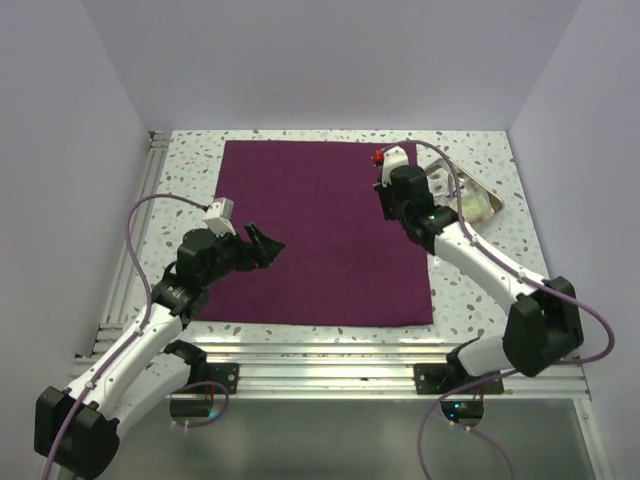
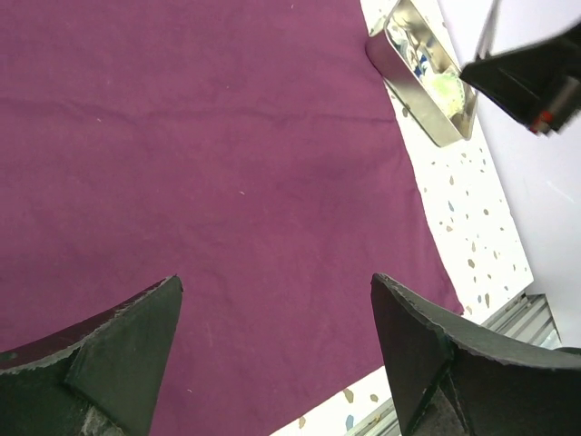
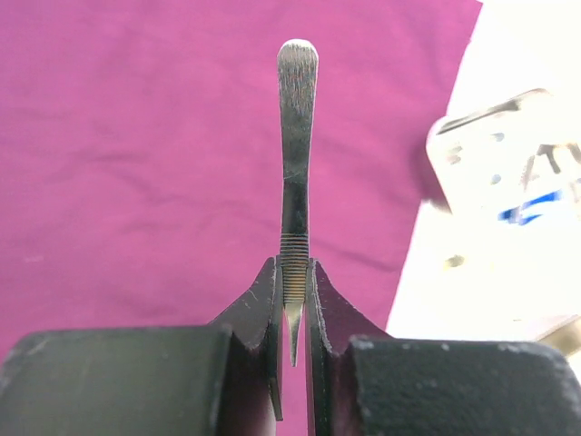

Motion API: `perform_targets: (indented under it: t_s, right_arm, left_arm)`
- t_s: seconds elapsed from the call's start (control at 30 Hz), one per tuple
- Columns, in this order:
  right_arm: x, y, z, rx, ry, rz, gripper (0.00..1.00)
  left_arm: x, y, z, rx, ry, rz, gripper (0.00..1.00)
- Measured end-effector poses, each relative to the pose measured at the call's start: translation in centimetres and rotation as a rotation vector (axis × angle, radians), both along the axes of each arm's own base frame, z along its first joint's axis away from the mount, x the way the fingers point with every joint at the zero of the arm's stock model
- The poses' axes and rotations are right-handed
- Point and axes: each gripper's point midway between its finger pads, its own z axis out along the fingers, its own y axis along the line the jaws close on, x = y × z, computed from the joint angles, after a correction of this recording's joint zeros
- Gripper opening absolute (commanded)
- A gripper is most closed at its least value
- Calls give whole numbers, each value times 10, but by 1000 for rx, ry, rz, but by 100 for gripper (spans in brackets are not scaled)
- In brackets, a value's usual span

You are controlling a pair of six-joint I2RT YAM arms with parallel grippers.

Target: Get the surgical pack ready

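Next, my right gripper lets go of the thin metal forceps on the small packets in the shallow metal tray (image 1: 447,180) (image 3: 526,174).
The surgical pack is a plum-purple cloth (image 1: 320,240) spread flat as a big square sheet on the speckled table; it also fills the left wrist view (image 2: 227,136) and lies under the right wrist view (image 3: 136,136). My left gripper (image 1: 262,243) is open and empty, hovering over the cloth's left part (image 2: 277,282). My right gripper (image 1: 388,205) is over the cloth's far right part. It is shut (image 3: 292,268) on a thin metal forceps (image 3: 297,136), which sticks out forward above the cloth.
A shallow metal tray (image 1: 478,203) with several small items stands on the table just right of the cloth's far right corner; it shows in both wrist views (image 2: 422,77) (image 3: 508,173). Aluminium rails (image 1: 330,352) run along the near edge.
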Motion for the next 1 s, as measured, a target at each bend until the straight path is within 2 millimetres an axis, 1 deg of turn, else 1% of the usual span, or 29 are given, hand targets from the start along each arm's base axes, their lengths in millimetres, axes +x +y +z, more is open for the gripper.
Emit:
perform_targets:
  t_s: [0.1, 0.17, 0.27, 0.33, 0.4, 0.47, 0.63, 0.7, 0.77, 0.83, 0.9, 1.0]
  right_arm:
    - [22, -13, -5, -103, 21, -25, 0]
    - [32, -24, -11, -180, 39, -34, 0]
    - [43, -51, -19, -312, 65, -55, 0]
    - [48, -68, -23, -390, 81, -63, 0]
    - [54, -92, -26, -448, 99, -78, 0]
    - [59, -116, -29, -493, 121, -89, 0]
    - [67, -183, -36, -565, 167, -166, 0]
    - [73, -203, -45, -578, 185, -198, 0]
    - [78, -215, -57, -592, 206, -208, 0]
    - [82, -221, -75, -615, 236, -196, 0]
    - [85, -221, -92, -637, 265, -170, 0]
    - [90, -218, -107, -656, 285, -127, 0]
  left_arm:
    - [-4, 3, 1, 3, -16, 1, 88]
    - [-7, 4, -3, 8, -23, -1, 88]
    - [-14, 7, -16, 20, -15, -5, 88]
    - [-18, 8, -27, 28, 1, -11, 88]
    - [-21, 7, -35, 32, 14, -25, 88]
    - [-22, 6, -37, 37, 16, -37, 88]
    - [-21, 7, -37, 63, -7, -52, 88]
    - [-21, 7, -37, 70, -16, -55, 88]
    - [-20, 7, -37, 80, -27, -60, 88]
    - [-20, 8, -36, 87, -34, -63, 88]
    - [-20, 8, -36, 92, -42, -66, 88]
    - [-20, 9, -35, 100, -52, -70, 88]
